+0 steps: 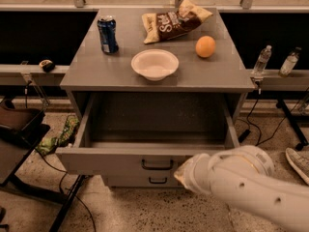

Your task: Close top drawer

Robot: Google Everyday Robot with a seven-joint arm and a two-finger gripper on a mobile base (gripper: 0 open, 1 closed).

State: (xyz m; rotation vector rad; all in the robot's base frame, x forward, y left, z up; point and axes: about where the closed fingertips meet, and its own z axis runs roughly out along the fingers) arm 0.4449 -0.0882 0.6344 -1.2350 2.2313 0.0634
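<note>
Next, I let go of the top drawer with my gripper once it is pushed partway in, with its front still sticking out past the cabinet top, below the white bowl (147, 140).
The top drawer (101, 160) of the grey cabinet (154, 74) stands partly open. Its plain grey front carries a black bar handle (157, 165), and its dark inside (157, 122) holds nothing that I can see. My white arm (246, 182) reaches in from the lower right. My gripper (180, 176) is at the arm's tip, against the right part of the drawer front, just right of the handle. The arm's bulk hides most of it.
On the cabinet top are a blue can (107, 34), a white bowl (155, 64), a chip bag (175, 21) and an orange (205, 46). A lower drawer handle (158, 180) shows below. Cables and a dark stand (21, 124) are at left; bottles (260, 62) are at right.
</note>
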